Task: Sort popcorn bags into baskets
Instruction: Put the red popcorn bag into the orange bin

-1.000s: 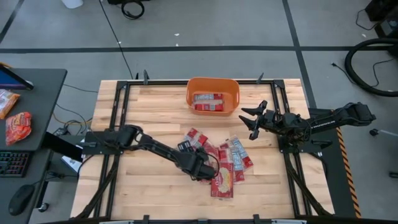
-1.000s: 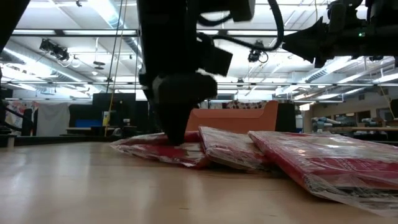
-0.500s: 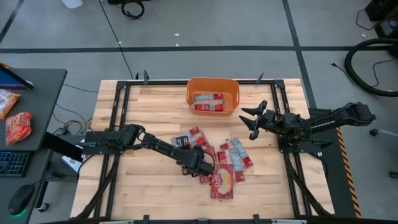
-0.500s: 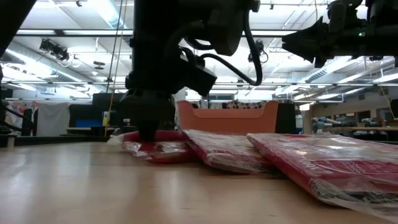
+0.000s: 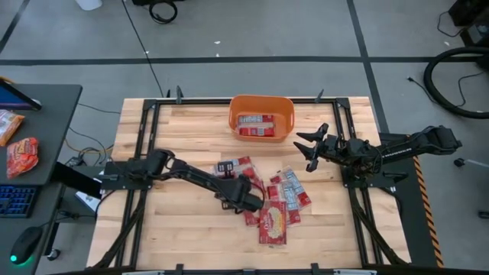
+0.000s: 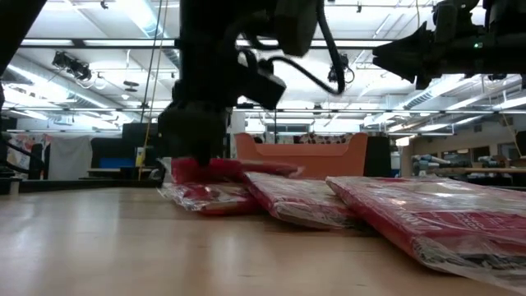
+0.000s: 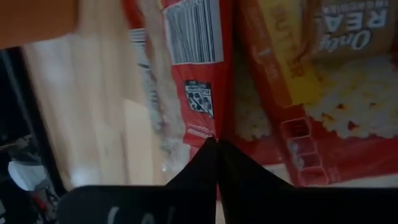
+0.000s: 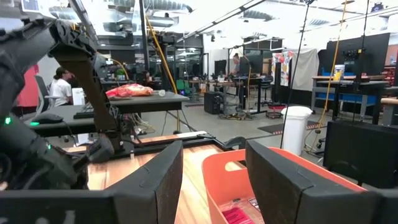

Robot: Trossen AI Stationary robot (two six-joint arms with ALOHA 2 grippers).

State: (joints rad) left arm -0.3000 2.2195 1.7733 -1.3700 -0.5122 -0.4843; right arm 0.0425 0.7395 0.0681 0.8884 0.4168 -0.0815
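The robot's left gripper needs to release the popcorn bag on top of the bags inside the orange basket (image 5: 257,122).
Several red and cream popcorn bags (image 5: 276,205) lie in a loose pile on the wooden table, also in the low view (image 6: 312,201). My left gripper (image 5: 231,177) (image 6: 195,156) is at the pile's left side, shut on one popcorn bag (image 7: 198,68) (image 6: 238,168). The orange basket (image 5: 234,114) (image 6: 300,156) stands at the far edge with a few bags inside. My right gripper (image 5: 307,145) (image 8: 214,152) hovers open to the right of the basket (image 8: 217,186), nothing between its fingers. My left gripper pinches the end of a popcorn bag (image 7: 208,127), the end near its barcode, between its two shut fingertips. The fingers come from above. The held end (image 6: 201,168) is raised above a bag on the table. The bag lies about level, stretching toward the pile.
A black metal frame (image 5: 145,130) borders the table. A dark side desk (image 5: 38,137) with snack bags and a keyboard stands off the left edge. Bare wood lies left of the pile and along the near edge. People sit and stand in the room beyond.
My left gripper has moved toward the table's left and far side along the pile, shut on a bag's end and raised it. That bag's left end now stands above the bag beneath it. My right arm has kept still.
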